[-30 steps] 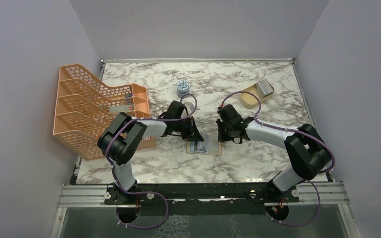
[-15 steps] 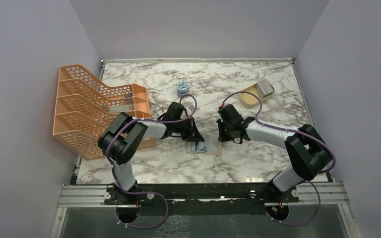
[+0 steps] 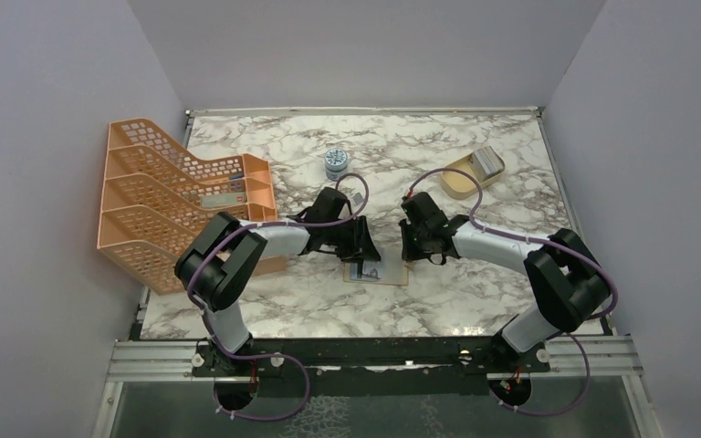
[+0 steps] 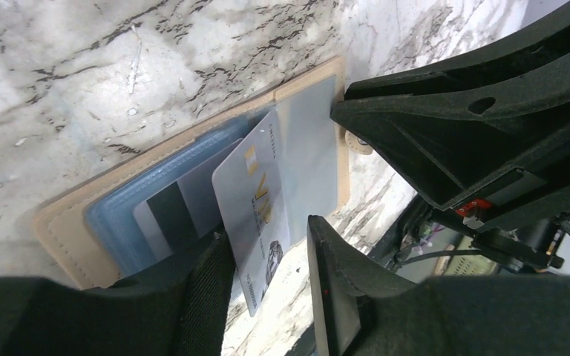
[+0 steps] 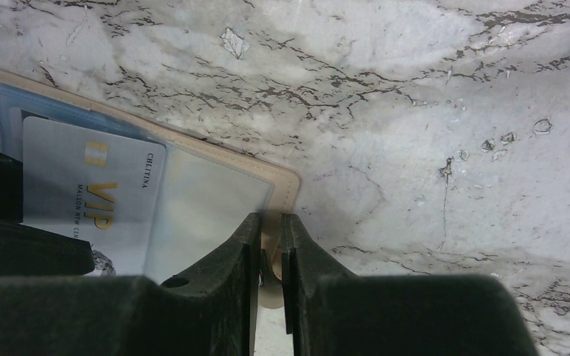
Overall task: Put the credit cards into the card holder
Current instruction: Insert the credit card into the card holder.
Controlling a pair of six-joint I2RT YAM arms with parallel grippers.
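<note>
The VIP card leans at a slant on one finger of the robot's open left gripper, so that gripper should pinch the card's raised edge (image 4: 221, 196) and stand it up straighter.
The card holder (image 3: 376, 271) lies open on the marble between both arms, tan rim (image 4: 59, 222) around pale blue pockets. A silvery credit card marked VIP (image 4: 256, 193) (image 5: 89, 189) sits partly tucked into it, its near end sticking out over the table. A second card with a dark stripe (image 4: 167, 215) lies in the blue pocket. My left gripper (image 3: 363, 255) (image 4: 267, 237) is open, its fingers either side of the VIP card, which leans on the left pad. My right gripper (image 3: 408, 255) (image 5: 269, 222) is shut on the holder's tan edge by the snap tab.
An orange mesh file rack (image 3: 178, 196) stands at the left. A small round jar (image 3: 335, 161) sits behind the arms. A beige dish (image 3: 461, 182) with a silvery stack in it is at the back right.
My left gripper's jaws have parted and let go of the VIP card. The right gripper has held still.
</note>
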